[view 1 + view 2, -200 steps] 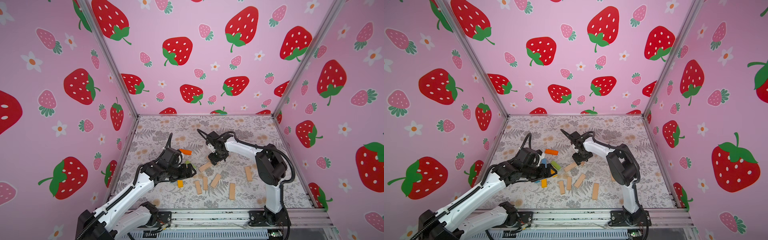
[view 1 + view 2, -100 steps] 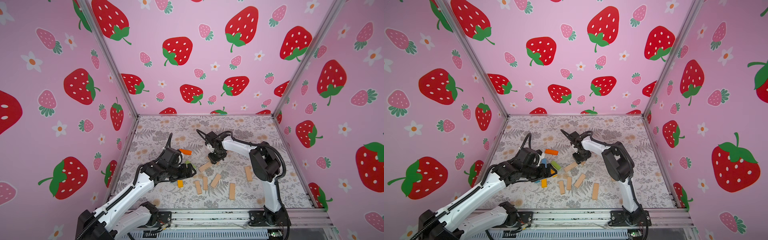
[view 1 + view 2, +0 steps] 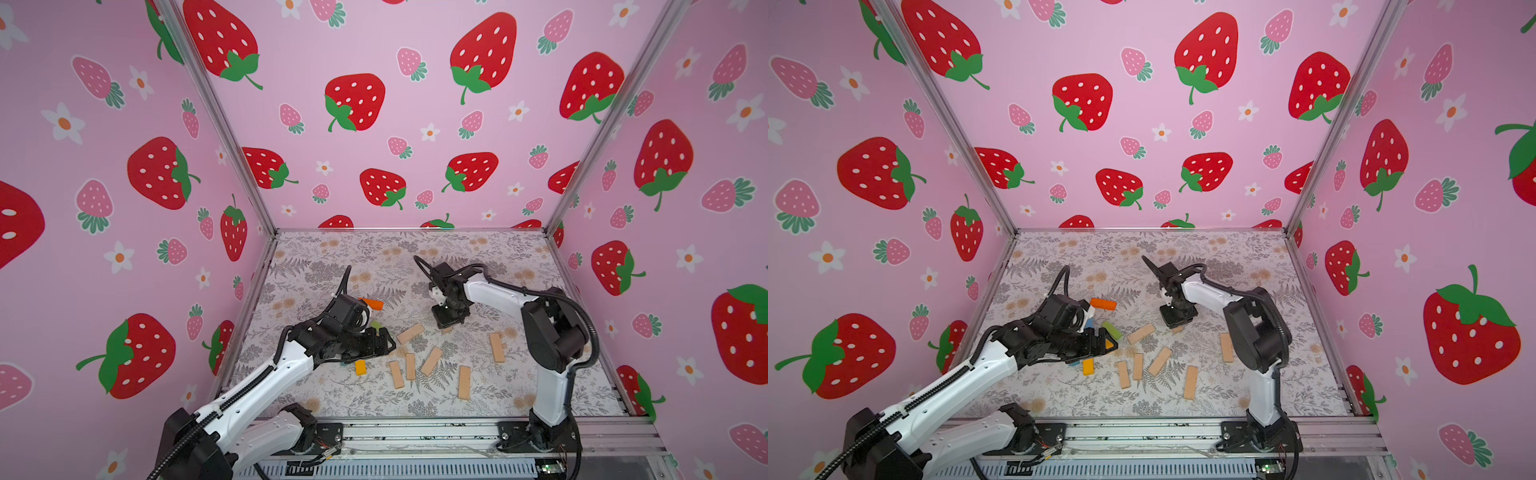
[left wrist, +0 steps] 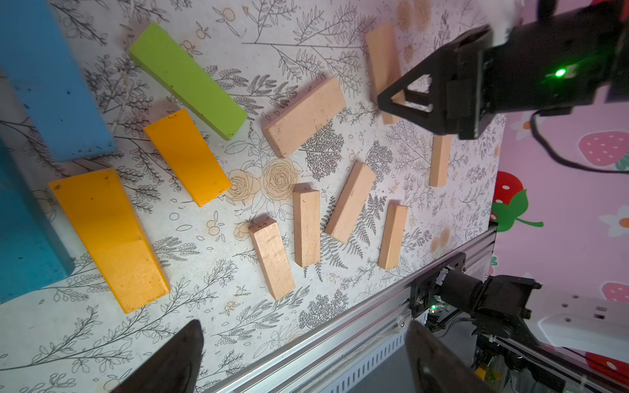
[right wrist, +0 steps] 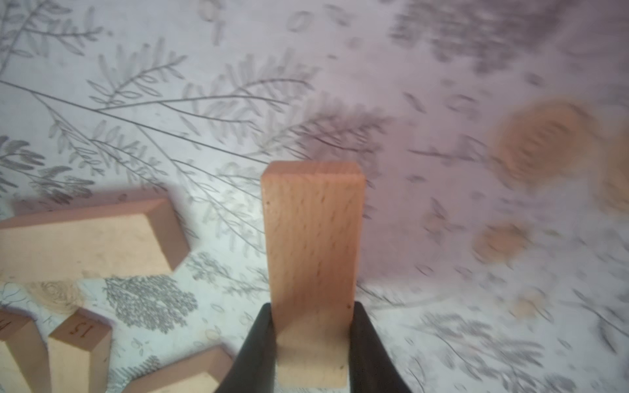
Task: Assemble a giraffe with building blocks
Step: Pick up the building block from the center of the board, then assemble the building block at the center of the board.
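Observation:
I need to release the plain tan block with my right gripper on the open floral mat (image 3: 464, 290), well behind the loose tan blocks.
The building blocks lie scattered on the floral mat. In the right wrist view my right gripper (image 5: 311, 340) is shut on one end of a plain tan block (image 5: 313, 238), which is held just above the mat. In both top views that gripper (image 3: 448, 322) (image 3: 1177, 320) points down at mid-table. Loose tan blocks (image 3: 431, 360) (image 4: 304, 115) lie in front of it. My left gripper (image 4: 304, 340) (image 3: 384, 343) hovers open and holds nothing, near the green block (image 4: 187, 80), two yellow blocks (image 4: 187, 156) and a blue block (image 4: 51, 85). An orange block (image 3: 372, 304) rests behind the left wrist.
The aluminium front rail (image 3: 415, 432) borders the mat near the tan blocks. Pink strawberry walls close in the left, back and right sides. The back edge of the mat (image 3: 395, 253) holds no blocks. The right arm's elbow (image 3: 552, 328) stands beside a tan block (image 3: 496, 347).
My right gripper's jaws have closed on the tan block beneath them, and the right arm's elbow has shifted slightly. The left arm has shifted slightly to the right.

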Controlling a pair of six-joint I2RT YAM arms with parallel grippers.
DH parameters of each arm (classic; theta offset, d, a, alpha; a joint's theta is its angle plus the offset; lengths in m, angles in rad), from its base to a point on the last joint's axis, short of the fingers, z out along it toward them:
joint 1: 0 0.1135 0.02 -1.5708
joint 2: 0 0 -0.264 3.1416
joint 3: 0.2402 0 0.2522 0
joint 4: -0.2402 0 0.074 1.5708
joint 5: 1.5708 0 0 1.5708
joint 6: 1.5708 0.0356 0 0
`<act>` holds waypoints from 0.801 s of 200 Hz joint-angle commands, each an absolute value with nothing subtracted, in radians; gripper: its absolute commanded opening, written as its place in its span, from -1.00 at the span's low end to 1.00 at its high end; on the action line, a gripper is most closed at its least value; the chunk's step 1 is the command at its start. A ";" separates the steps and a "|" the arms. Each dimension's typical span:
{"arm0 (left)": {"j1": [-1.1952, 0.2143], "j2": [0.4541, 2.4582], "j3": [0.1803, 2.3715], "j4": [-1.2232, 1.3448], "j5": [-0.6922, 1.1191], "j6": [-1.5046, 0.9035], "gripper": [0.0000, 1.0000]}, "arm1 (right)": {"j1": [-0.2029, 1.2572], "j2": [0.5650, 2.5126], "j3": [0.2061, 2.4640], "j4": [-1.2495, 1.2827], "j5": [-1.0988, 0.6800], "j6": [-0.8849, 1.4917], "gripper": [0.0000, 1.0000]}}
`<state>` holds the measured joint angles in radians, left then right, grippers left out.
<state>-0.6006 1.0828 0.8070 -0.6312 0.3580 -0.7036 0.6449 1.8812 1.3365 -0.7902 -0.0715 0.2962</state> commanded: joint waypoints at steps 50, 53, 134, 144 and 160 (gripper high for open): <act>-0.641 1.310 0.976 -0.457 0.389 -0.648 0.87 | 0.443 1.770 1.295 -0.796 -0.071 0.403 -0.54; -0.641 1.321 0.986 -0.458 0.390 -0.642 0.87 | 0.436 1.776 1.301 -0.796 -0.071 0.402 -0.54; -0.615 1.468 1.112 -0.447 0.435 -0.583 0.89 | 0.354 2.062 1.578 -0.853 -0.078 0.271 -0.45; -0.611 1.475 1.117 -0.445 0.441 -0.581 0.89 | 0.353 2.085 1.608 -0.863 -0.078 0.260 -0.43; -0.602 1.488 1.127 -0.444 0.451 -0.574 0.89 | 0.348 2.120 1.646 -0.872 -0.083 0.249 -0.42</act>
